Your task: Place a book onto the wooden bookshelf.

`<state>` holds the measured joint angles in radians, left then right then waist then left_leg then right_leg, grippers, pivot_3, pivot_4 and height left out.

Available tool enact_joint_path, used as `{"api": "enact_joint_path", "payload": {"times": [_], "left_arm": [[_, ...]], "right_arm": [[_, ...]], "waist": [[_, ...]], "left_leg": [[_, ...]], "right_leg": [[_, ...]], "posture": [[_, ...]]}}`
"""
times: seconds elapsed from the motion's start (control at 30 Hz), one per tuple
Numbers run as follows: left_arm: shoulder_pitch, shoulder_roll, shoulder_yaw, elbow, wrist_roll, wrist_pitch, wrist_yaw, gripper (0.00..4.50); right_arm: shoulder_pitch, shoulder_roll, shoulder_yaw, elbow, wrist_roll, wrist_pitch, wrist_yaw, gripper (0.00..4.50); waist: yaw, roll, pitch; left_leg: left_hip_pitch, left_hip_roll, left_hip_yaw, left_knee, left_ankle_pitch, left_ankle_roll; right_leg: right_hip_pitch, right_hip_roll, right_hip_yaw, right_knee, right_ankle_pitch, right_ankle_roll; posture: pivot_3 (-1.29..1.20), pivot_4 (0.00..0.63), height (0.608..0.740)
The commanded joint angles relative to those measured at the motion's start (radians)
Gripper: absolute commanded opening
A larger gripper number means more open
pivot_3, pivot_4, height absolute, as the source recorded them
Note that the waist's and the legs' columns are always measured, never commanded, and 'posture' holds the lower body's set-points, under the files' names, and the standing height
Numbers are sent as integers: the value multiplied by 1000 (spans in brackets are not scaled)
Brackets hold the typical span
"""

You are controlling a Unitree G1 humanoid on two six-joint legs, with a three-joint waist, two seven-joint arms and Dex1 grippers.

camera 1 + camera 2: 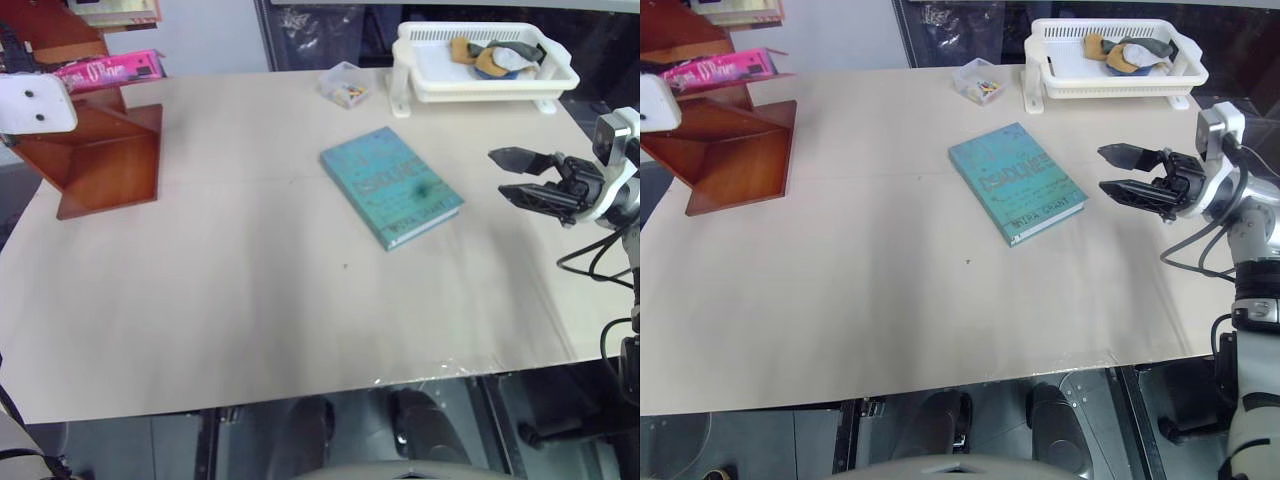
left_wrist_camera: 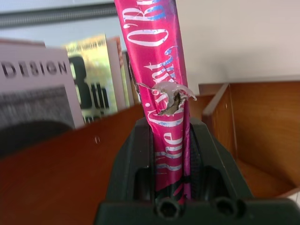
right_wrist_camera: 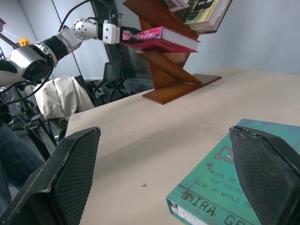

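Note:
Next, I release the magenta-pink book from my left gripper on the bookshelf's board (image 1: 98, 87) below the leaning books' level.
The magenta-pink book (image 1: 110, 70) lies nearly level over an upper board of the reddish-brown wooden bookshelf (image 1: 100, 150) at the table's far left corner. My left gripper (image 2: 171, 136) is shut on the book's white-lettered spine (image 2: 161, 70). The right wrist view shows that arm reaching in from the shelf's outer side, the book (image 3: 161, 40) held at its end. My right gripper (image 1: 515, 175) hovers open and empty at the table's right side, its fingers (image 3: 70, 173) pointing toward a teal-green book (image 1: 392, 186) lying flat mid-table.
Other books (image 2: 33, 89) lean on the shelf's top tier. A white plastic basket (image 1: 430, 90) holding cloths stands at the back right. A small clear box (image 1: 345, 84) sits beside it. The table's front edge (image 1: 300, 395) runs close to me.

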<state>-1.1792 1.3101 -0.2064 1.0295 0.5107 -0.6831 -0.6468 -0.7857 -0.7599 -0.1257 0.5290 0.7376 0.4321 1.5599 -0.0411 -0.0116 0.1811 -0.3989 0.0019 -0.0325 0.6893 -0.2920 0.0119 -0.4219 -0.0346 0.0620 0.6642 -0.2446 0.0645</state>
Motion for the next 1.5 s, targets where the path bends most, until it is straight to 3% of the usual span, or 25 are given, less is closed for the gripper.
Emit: {"api": "enact_joint_path", "payload": {"times": [0.03, 0.4, 0.93, 1.5], "left_arm": [[-27, 44, 5, 36, 38, -15, 85, 425], [-47, 43, -32, 105, 111, -21, 188, 425], [-70, 10, -32, 127, 107, -13, 169, 425], [-56, 5, -35, 146, 104, 13, 136, 425]], "right_arm": [[-1, -15, -23, -16, 14, -14, 54, 4500], [4, -11, -30, -23, 4, -13, 54, 4500], [-3, -17, -47, -19, 1, -10, 54, 4500], [-43, -45, -18, -70, 104, 27, 54, 4500]], "waist": [[0, 0, 0], [-4, 0, 0], [-1, 0, 0], [-3, 0, 0]], "left_leg": [[0, 0, 0, 0, 0, 0], [0, 0, 1, 0, 0, 0], [0, 0, 1, 0, 0, 0], [0, 0, 2, 0, 0, 0]], "right_leg": [[0, 0, 0, 0, 0, 0], [-1, 0, 1, 1, 0, 0], [-2, 0, 2, 3, 0, 0], [-5, 0, 4, 10, 0, 0]], "posture": [[0, 150, 740], [0, 150, 740], [0, 150, 740], [0, 150, 740]]}}
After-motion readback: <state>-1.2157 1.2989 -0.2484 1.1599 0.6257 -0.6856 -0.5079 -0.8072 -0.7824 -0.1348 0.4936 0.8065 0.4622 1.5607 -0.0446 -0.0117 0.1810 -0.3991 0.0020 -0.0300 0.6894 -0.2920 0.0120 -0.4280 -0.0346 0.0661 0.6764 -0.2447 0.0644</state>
